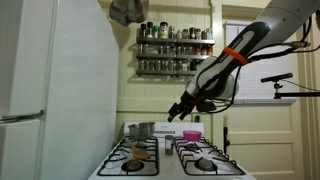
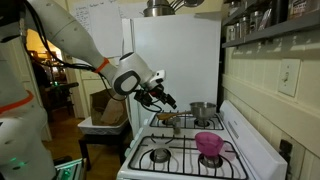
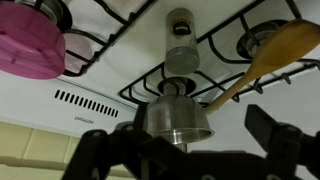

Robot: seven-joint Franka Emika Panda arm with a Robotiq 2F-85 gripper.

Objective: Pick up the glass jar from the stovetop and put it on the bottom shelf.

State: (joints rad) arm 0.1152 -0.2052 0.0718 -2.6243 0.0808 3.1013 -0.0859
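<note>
The body of the glass jar (image 1: pixel 169 146) (image 3: pixel 181 38) between the black grates is next for my gripper to go to and close around its sides.
The glass jar (image 3: pixel 180 45), small with a grey metal lid, stands on the white stovetop (image 3: pixel 120 85) between the black grates, seen from above in the wrist view. My gripper (image 3: pixel 180 138) is open and empty, its two dark fingers spread wide, hovering above the stove and apart from the jar. In both exterior views the gripper (image 1: pixel 181 110) (image 2: pixel 165 98) hangs in the air over the stovetop (image 1: pixel 165 160) (image 2: pixel 190 165). The bottom shelf (image 1: pixel 172 68) of the dark wall rack is lined with small jars, above and behind the stove.
A steel pot (image 3: pixel 178 118) (image 1: pixel 140 130) (image 2: pixel 202 111) sits at the back of the stove, directly under the gripper in the wrist view. A wooden spoon (image 3: pixel 265 58) lies across a grate. A pink bowl (image 3: pixel 30 50) (image 2: pixel 208 144) rests on another burner. A white fridge (image 1: pixel 50 80) stands beside the stove.
</note>
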